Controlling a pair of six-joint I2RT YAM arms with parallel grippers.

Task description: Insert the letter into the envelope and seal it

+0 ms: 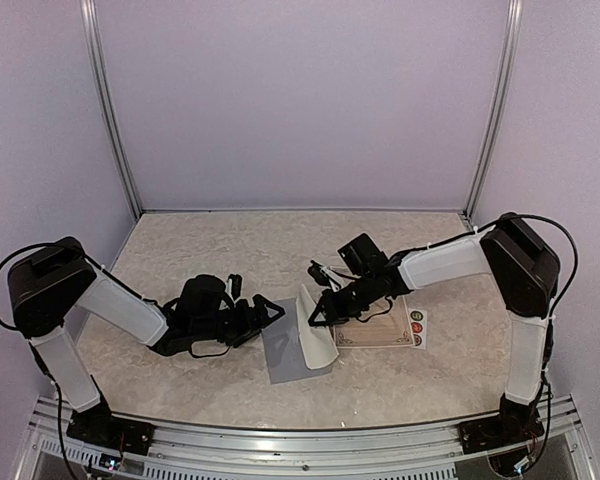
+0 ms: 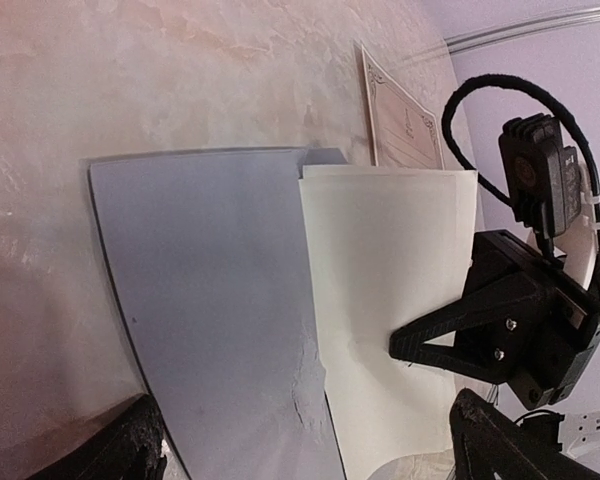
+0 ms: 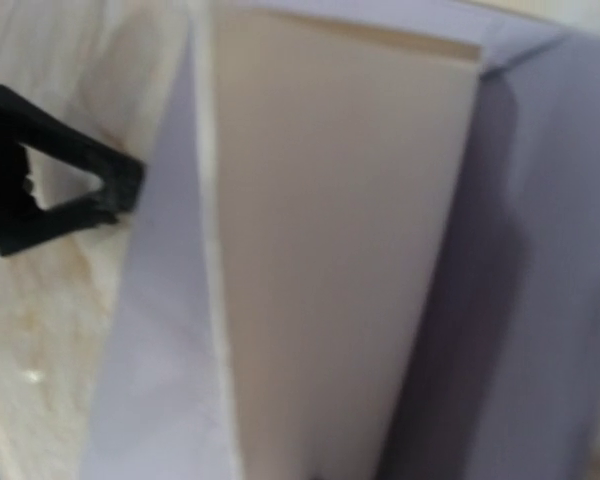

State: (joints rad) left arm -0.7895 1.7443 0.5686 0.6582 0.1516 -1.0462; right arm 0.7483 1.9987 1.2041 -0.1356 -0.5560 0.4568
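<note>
The envelope's cream panel is standing curved at the opening of the flat envelope, so next I lift the envelope with my left gripper by its outer edge (image 1: pixel 266 348) while my right gripper takes hold of the cream panel again.
The grey-blue envelope (image 1: pixel 285 352) lies flat on the table; it also shows in the left wrist view (image 2: pixel 210 300). The cream panel (image 1: pixel 317 338) stands curved and tilted at the envelope's right edge, and I cannot tell whether its edge is inside. My right gripper (image 1: pixel 318 315) is shut on the cream panel's upper part; one of its fingers (image 2: pixel 450 338) presses on the panel (image 2: pixel 390 270). My left gripper (image 1: pixel 273 312) is open just left of the envelope, its wide-apart fingertips (image 2: pixel 130 450) at the envelope's left edge, short of the cream panel. In the right wrist view the cream panel (image 3: pixel 330 250) fills the frame between grey-blue paper (image 3: pixel 150 350), with one of my black gripper fingers at the left.
A cream sheet with an ornate border (image 1: pixel 375 330) lies flat right of the cream panel, under the right arm. A small white strip with round stickers (image 1: pixel 417 327) lies beside it. Metal frame posts and lilac walls close the back and sides.
</note>
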